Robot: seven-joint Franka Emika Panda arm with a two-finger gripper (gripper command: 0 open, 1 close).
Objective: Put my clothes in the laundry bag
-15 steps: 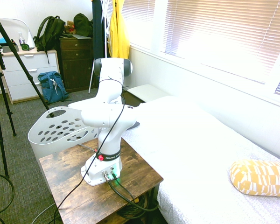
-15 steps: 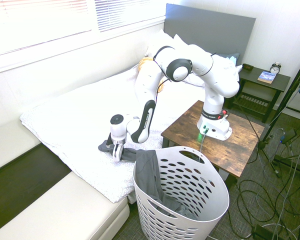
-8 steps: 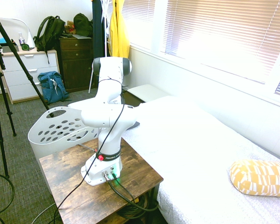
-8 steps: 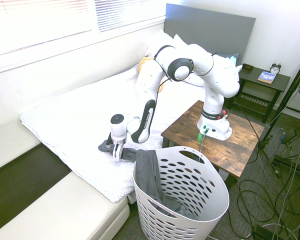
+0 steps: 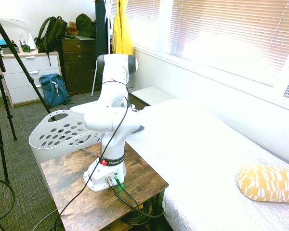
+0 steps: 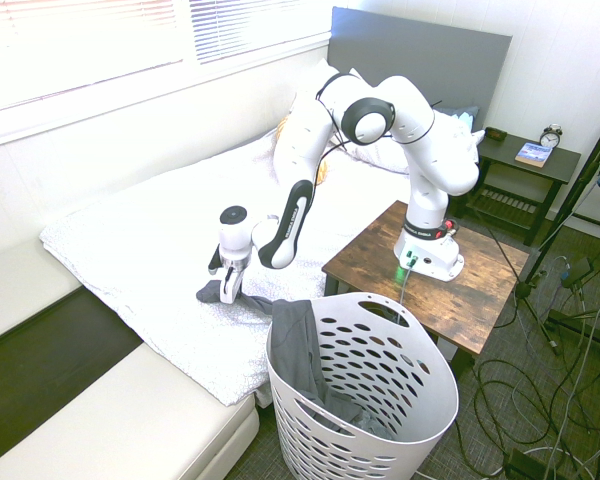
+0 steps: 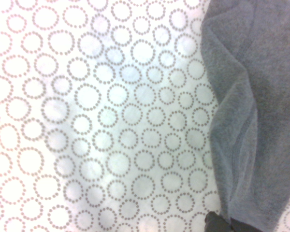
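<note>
The dark grey garment will be released from my gripper inside the white holed basket (image 5: 75, 134) that sits next to the wooden side table. The garment now hangs over the basket's rim.
The clothes (image 6: 295, 335), one dark grey garment, hang over the rim of the laundry bag (image 6: 400, 400), a white holed basket beside the bed. One end trails inside it and the other lies on the white bedspread. My gripper (image 6: 226, 291) points down at that bed-side end and is shut on it, just above the cover. In the wrist view the grey fabric (image 7: 256, 96) fills the right side over the dotted-ring bedspread (image 7: 111, 121). In the first exterior view the basket (image 5: 58, 132) shows, but my own arm hides the gripper.
The wooden side table (image 6: 480, 290) stands right behind the basket. A white cushioned bench (image 6: 110, 420) runs along the bed's foot. A yellow pillow (image 5: 269, 183) lies far up the bed. A blue backpack (image 5: 53, 89) and a yellow jacket (image 5: 121, 33) are across the room.
The fingers have shut on the garment's end on the bed. The wrist has risen slightly and the elbow has swung upward.
</note>
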